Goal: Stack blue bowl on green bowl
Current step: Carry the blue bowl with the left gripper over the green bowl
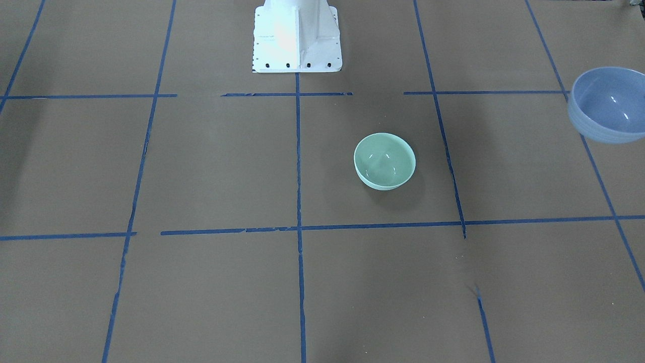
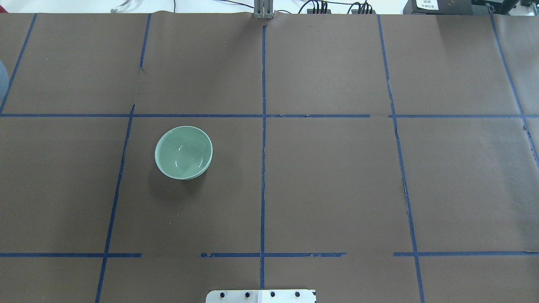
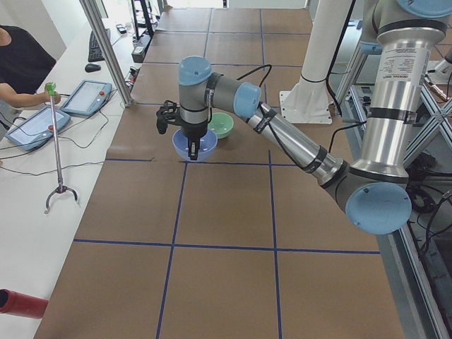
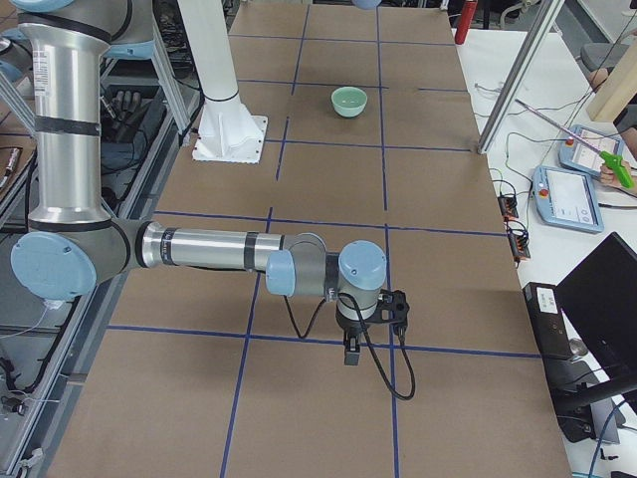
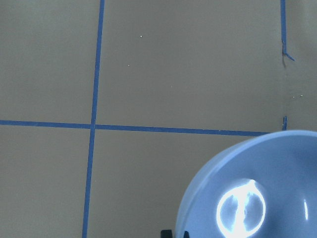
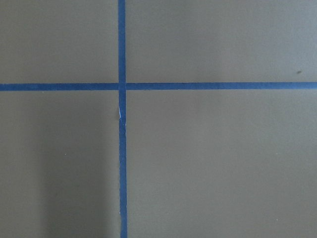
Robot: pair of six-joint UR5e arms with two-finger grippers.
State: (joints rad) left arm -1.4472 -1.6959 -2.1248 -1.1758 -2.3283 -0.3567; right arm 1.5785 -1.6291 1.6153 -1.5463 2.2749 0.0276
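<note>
The blue bowl will go down inside the empty green bowl (image 1: pixel 387 158) from my left gripper, nesting within the green bowl's rim.
The blue bowl (image 1: pixel 607 103) hangs tilted above the table at the far right edge of the front view. It fills the lower right of the left wrist view (image 5: pixel 257 188) and shows as a sliver in the overhead view (image 2: pixel 2 80). My left gripper (image 3: pixel 192 148) is shut on its rim; the fingertips peek in at the bottom of the wrist view (image 5: pixel 174 233). The green bowl (image 1: pixel 384 160) stands upright and empty on the table (image 2: pixel 183 152), just beyond the blue bowl in the left side view (image 3: pixel 222 125). My right gripper (image 4: pixel 351 357) hovers low over tape lines far from both bowls; I cannot tell if it is open.
Blue tape lines grid the brown table. The white robot base (image 1: pixel 297 40) stands at the table's middle edge. Operators' tablets (image 3: pixel 85 95) and a red cylinder (image 3: pixel 21 304) lie on the white side bench, where a person holds a grabber stick (image 3: pixel 55 141) up by its green handle.
</note>
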